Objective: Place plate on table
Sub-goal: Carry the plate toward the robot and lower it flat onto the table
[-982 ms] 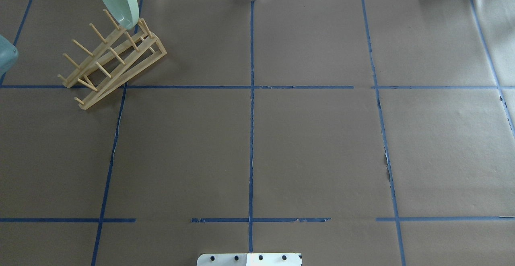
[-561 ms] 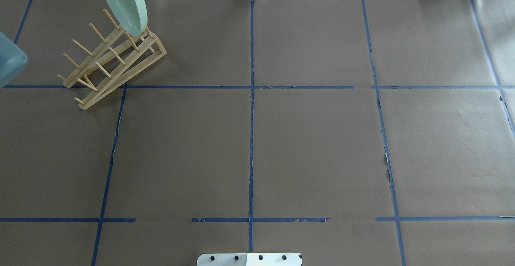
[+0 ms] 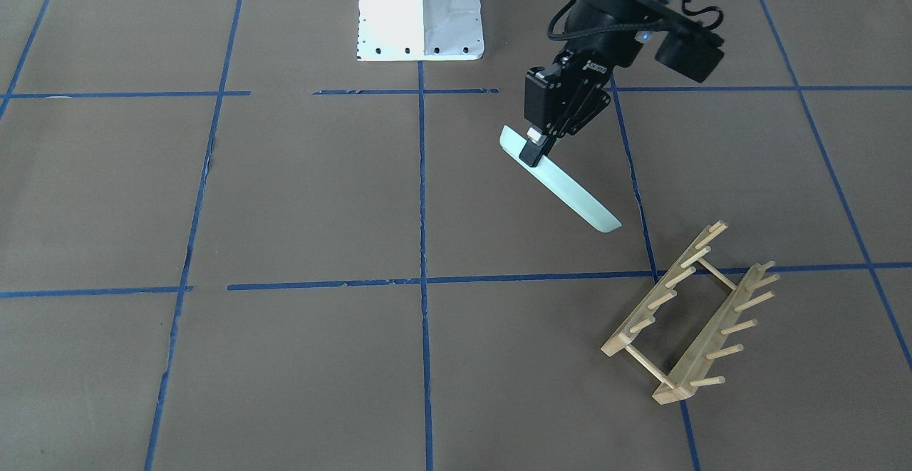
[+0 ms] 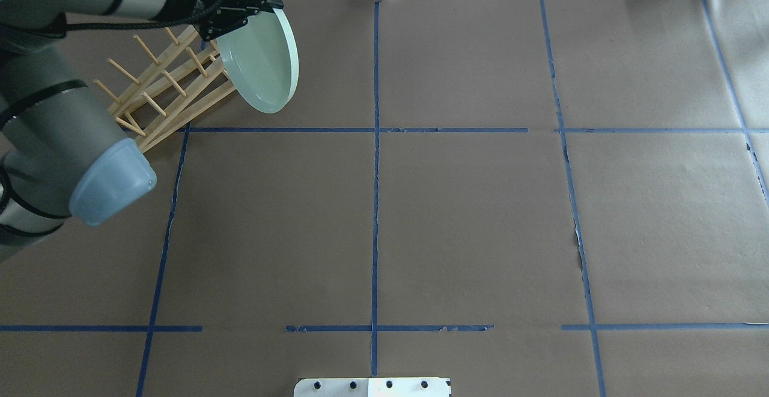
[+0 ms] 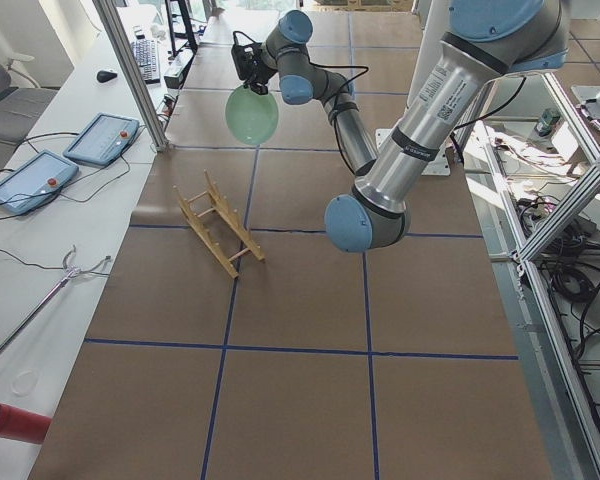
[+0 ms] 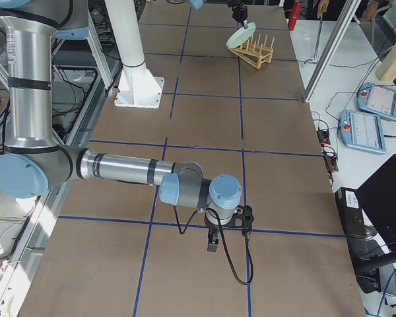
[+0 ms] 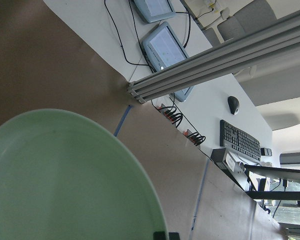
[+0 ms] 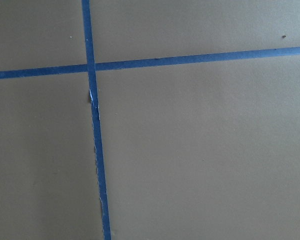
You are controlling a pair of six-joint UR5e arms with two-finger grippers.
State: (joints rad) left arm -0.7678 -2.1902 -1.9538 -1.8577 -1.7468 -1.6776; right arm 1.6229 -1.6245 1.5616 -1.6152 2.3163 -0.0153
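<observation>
My left gripper needs to set the plate down in the taped square [image 3: 532, 197] between the white base and the rack. The plate now hangs tilted beside the rack.
The pale mint-green plate [image 4: 261, 60] hangs tilted in the air beside the wooden peg rack [image 4: 168, 84], clear of its pegs. My left gripper [image 4: 264, 3] is shut on the plate's upper rim. In the front-facing view the plate [image 3: 563, 186] shows edge-on as a slanted strip below the left gripper [image 3: 534, 147], above the brown table [image 3: 285, 193]. The plate fills the lower left of the left wrist view [image 7: 65, 180]. My right gripper [image 6: 211, 241] points down close over the table at the right end; I cannot tell whether it is open or shut.
The rack [image 3: 687, 314] stands empty on the table's left far square. The white metal base [image 3: 420, 15] sits at the robot's edge. An aluminium post [image 5: 130, 70] and two tablets [image 5: 30, 180] stand beyond the far table edge.
The plate has moved right and toward the robot, off the rack's far end, and its face has turned more toward the overhead camera. The left arm has swung into the overhead view.
</observation>
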